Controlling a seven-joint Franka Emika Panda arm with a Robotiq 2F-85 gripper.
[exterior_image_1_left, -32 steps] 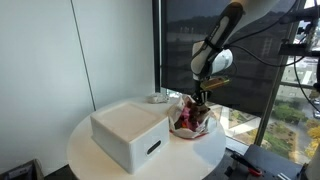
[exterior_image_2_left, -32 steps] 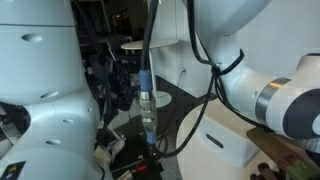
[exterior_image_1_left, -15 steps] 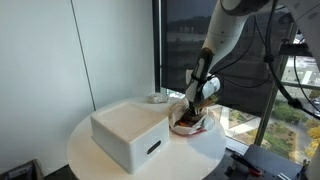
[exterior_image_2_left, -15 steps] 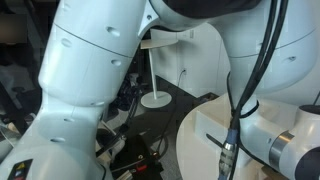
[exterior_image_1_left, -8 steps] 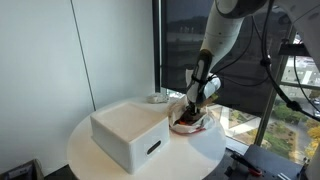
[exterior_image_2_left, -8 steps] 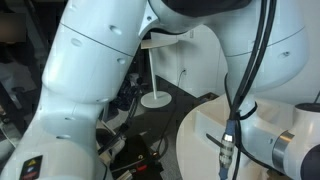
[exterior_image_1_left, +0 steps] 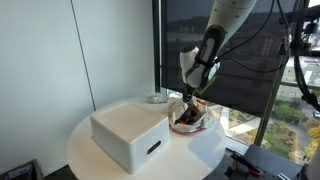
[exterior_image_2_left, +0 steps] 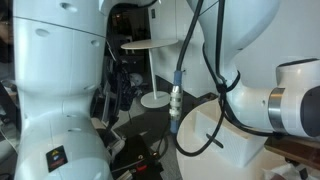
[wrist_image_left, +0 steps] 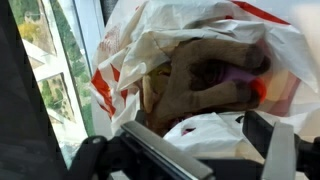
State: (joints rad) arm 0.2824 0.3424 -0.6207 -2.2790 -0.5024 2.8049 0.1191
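The white plastic bag's near edge (exterior_image_1_left: 187,130) (wrist_image_left: 303,62), beside the end of the brown soft object, is next for my gripper to go to and close on.
A white plastic bag with red print (exterior_image_1_left: 190,121) sits on the round white table (exterior_image_1_left: 205,153), next to the window. In the wrist view the bag (wrist_image_left: 150,45) lies open, with a brown soft object (wrist_image_left: 205,80) and separate purple and red things inside it. My gripper (exterior_image_1_left: 193,97) hangs just above the bag, pointing down. In the wrist view the gripper (wrist_image_left: 212,150) stands open. Its dark fingers (wrist_image_left: 155,150) are set wide apart over the bag's white folds, and nothing is held between them.
A large white box (exterior_image_1_left: 130,134) with a slot handle fills the table's left half. A small white object (exterior_image_1_left: 157,98) sits behind it. A tall window (exterior_image_1_left: 250,70) stands just beyond the table. In an exterior view the robot's own white arm (exterior_image_2_left: 60,90) blocks most of the scene.
The gripper has opened and moved up out of the bag. The brown object stays in the bag.
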